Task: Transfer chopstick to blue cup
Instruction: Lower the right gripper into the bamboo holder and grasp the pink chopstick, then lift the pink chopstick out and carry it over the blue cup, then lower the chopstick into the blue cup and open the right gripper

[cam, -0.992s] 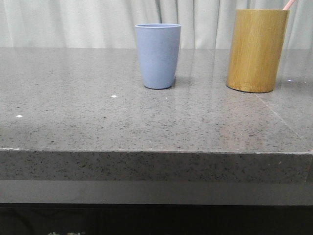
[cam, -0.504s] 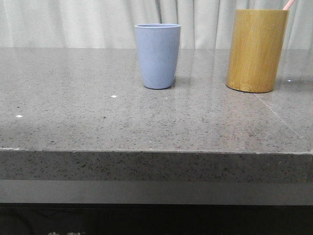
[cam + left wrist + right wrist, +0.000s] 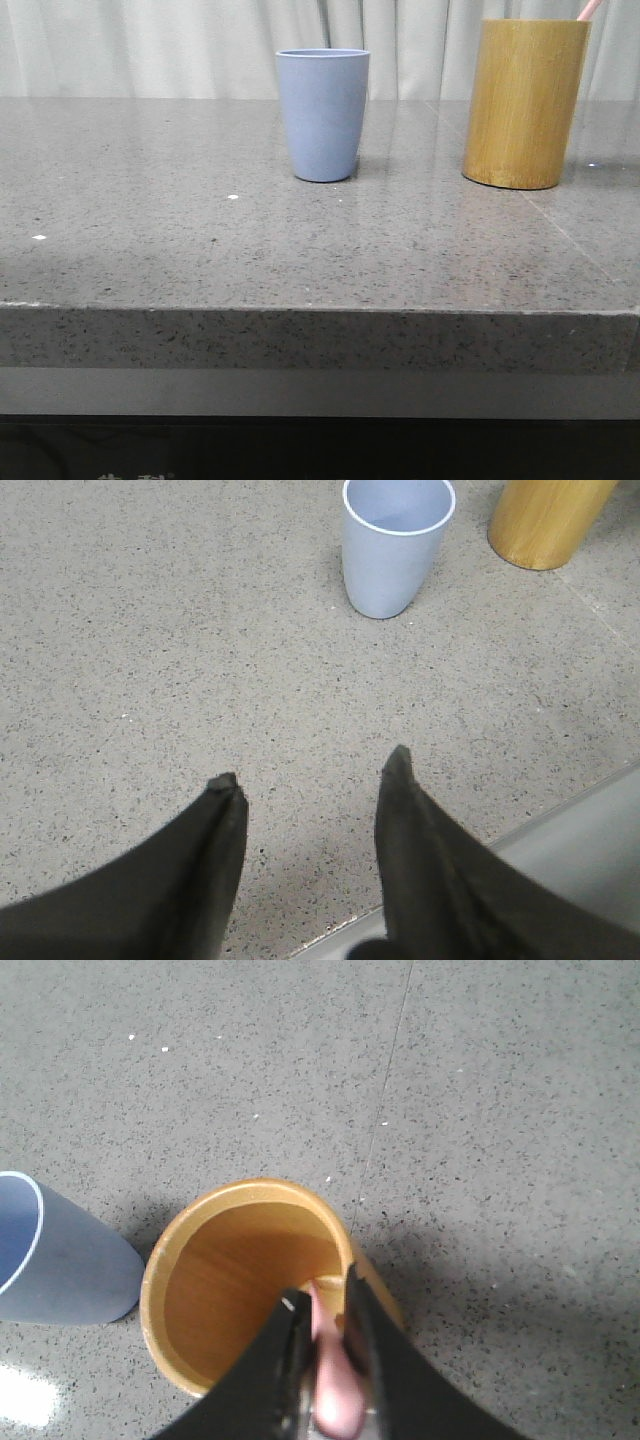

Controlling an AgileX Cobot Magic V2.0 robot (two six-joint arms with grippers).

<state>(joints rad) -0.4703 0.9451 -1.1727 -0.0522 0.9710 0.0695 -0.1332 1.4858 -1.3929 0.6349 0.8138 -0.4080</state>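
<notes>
Next, my right gripper lets go of the chopstick in the blue cup, so that it leans on the side of the blue cup's rim [image 3: 361, 51] [image 3: 41, 1218] that faces the bamboo cup. The chopstick is still inside the bamboo cup.
The blue cup [image 3: 322, 115] stands upright near the middle of the table, with nothing showing inside it in the left wrist view [image 3: 395, 555]. To its right stands a taller tan bamboo cup [image 3: 525, 105]. The pink chopstick's tip [image 3: 590, 9] pokes out above that cup's rim. In the right wrist view my right gripper [image 3: 322, 1288] hangs over the bamboo cup [image 3: 230, 1280], shut on the upper end of the chopstick [image 3: 335, 1380], whose lower part runs down inside the cup. My left gripper [image 3: 314, 767] is open over bare table near the front edge, well short of the blue cup.
The grey speckled stone table [image 3: 200, 240] has its front edge [image 3: 320, 310] close to the camera. Pale curtains [image 3: 150, 45] hang behind it. The blue cup [image 3: 55, 1260] stands close beside the bamboo cup.
</notes>
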